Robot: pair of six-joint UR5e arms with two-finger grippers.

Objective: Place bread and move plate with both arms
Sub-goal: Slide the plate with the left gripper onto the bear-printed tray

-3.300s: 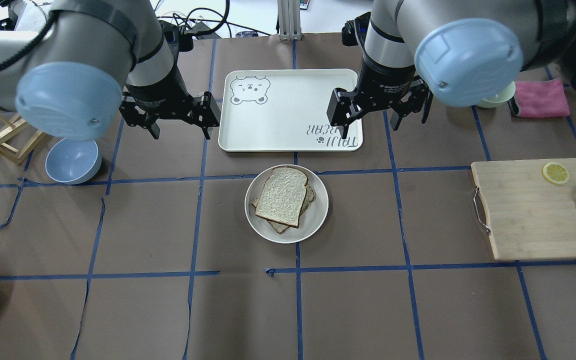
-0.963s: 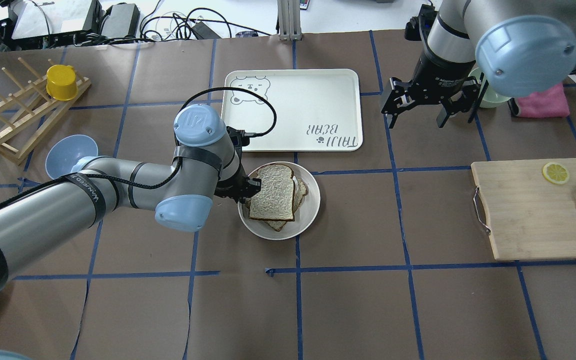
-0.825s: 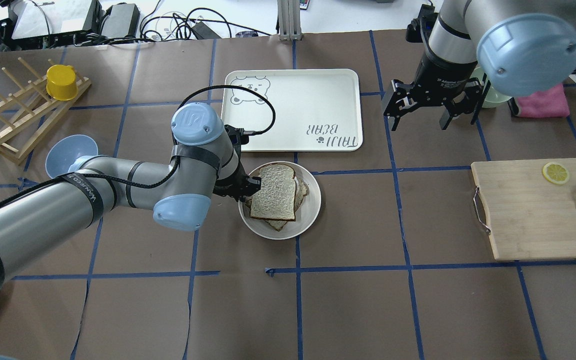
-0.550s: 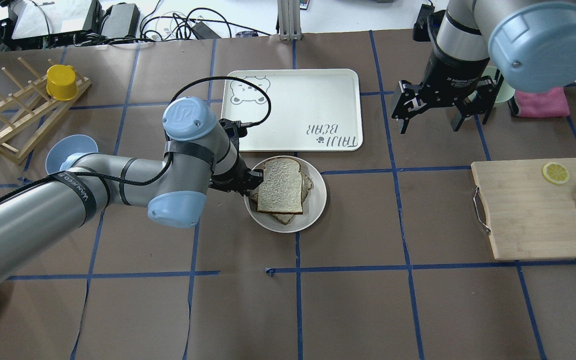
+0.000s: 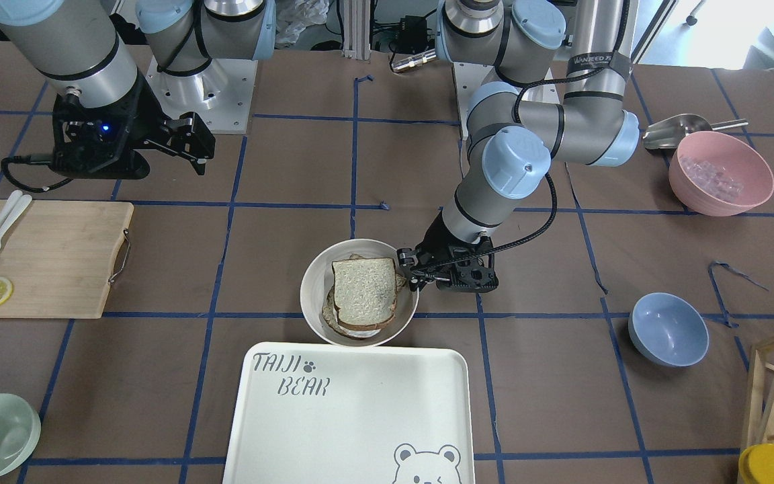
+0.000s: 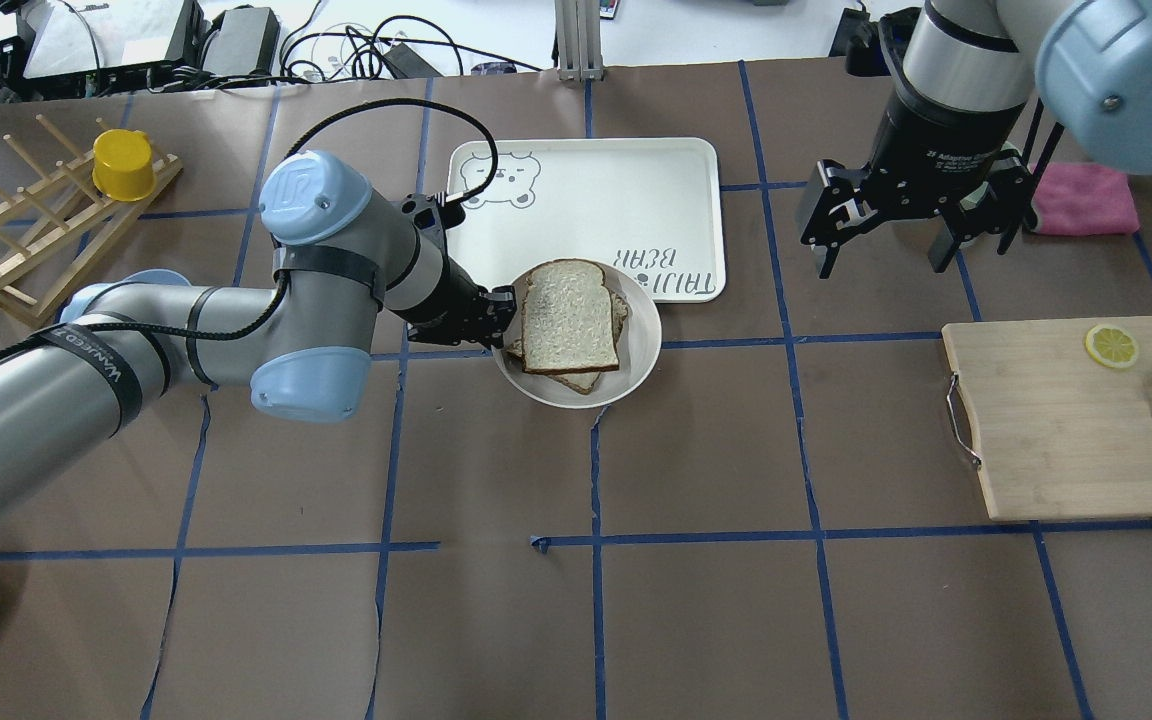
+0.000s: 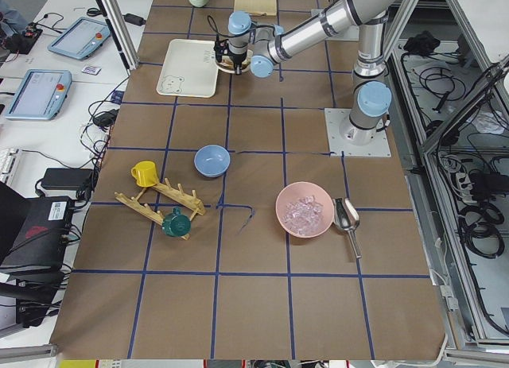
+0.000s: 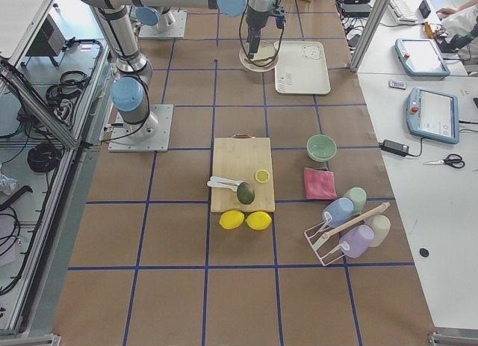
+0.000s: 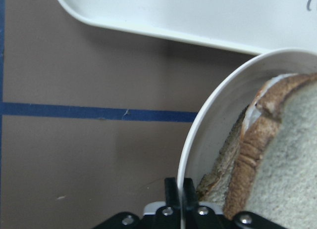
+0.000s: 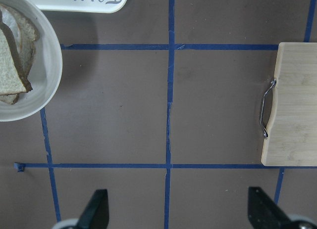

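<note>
Next, I let go of the off-white plate with my left gripper on the bear tray [image 5: 356, 430], between the lettering and the bear's face.
The off-white plate [image 6: 640, 340] holds a stack with the plain bread [image 6: 568, 318] slice on top. Its far rim overlaps the near edge of the bear tray [image 6: 586, 200]. My left gripper [image 6: 508, 318] is shut on the plate's left rim. The left wrist view shows the fingers [image 9: 172, 188] pinching the rim of the plate [image 9: 208, 115], with the bread [image 9: 292, 179] just inside. My right gripper [image 6: 882, 266] hangs open and empty to the right of the tray, well apart from the plate. The right wrist view shows its fingertips [image 10: 98, 205] wide apart, with the plate [image 10: 47, 75] at the upper left.
A wooden cutting board [image 6: 1056, 420] with a lemon slice [image 6: 1111, 345] and cutlery lies at the right. A pink cloth [image 6: 1086, 198] is behind it. A wooden rack [image 6: 26, 240] with a yellow cup [image 6: 123, 165] is at the left. A blue bowl [image 5: 668, 329] and a pink bowl [image 5: 721, 173] lie on my left side.
My left arm came down, shut on the plate's left rim and has carried the plate away from me, up to the tray's edge. My right gripper drifted right, still open.
</note>
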